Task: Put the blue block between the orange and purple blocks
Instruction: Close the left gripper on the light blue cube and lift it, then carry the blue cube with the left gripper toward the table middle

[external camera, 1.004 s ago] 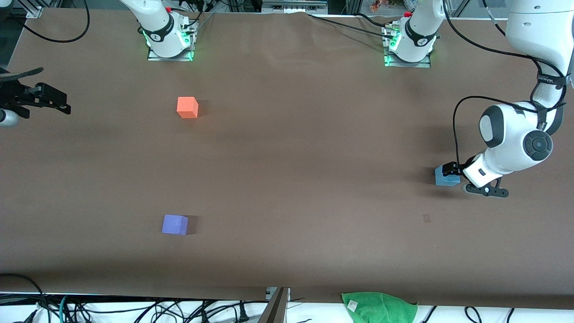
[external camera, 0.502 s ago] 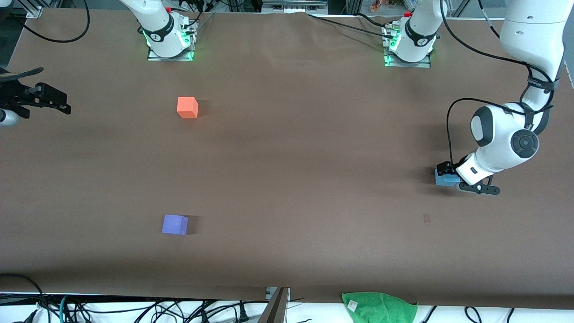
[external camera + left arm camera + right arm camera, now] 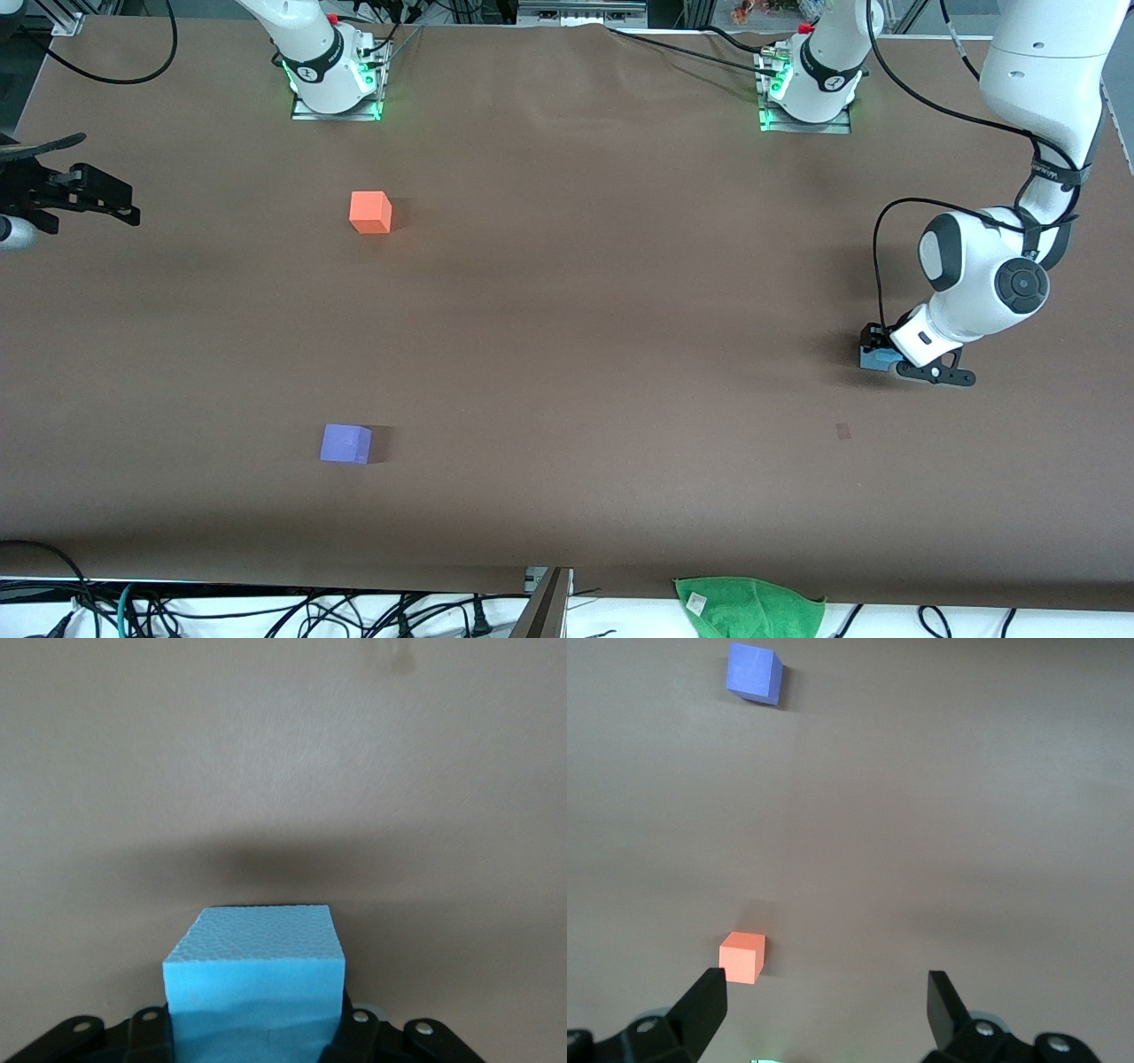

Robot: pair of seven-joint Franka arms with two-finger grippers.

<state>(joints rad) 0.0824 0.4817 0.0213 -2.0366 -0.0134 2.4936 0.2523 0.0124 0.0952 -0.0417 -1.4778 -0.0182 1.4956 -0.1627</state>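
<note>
The robot's left gripper needs to let go of the blue block on the open middle of the brown table [image 3: 553,307].
The blue block [image 3: 873,360] [image 3: 254,979] rests on the brown table toward the left arm's end, and my left gripper [image 3: 881,353] [image 3: 254,1038] is shut on it, a finger pressed against each side. The orange block [image 3: 370,213] [image 3: 741,957] sits toward the right arm's end, near the robot bases. The purple block [image 3: 345,443] [image 3: 754,673] lies nearer the front camera, roughly in line with the orange one. My right gripper [image 3: 111,202] [image 3: 828,990] waits open over the table edge at the right arm's end, holding nothing.
A green cloth [image 3: 749,607] hangs at the table's front edge. A small dark mark [image 3: 842,431] lies on the table near the blue block. Cables run along the front edge and around the bases.
The left gripper has come down around the blue block and shut on it. The block has not moved, nor has the right arm.
</note>
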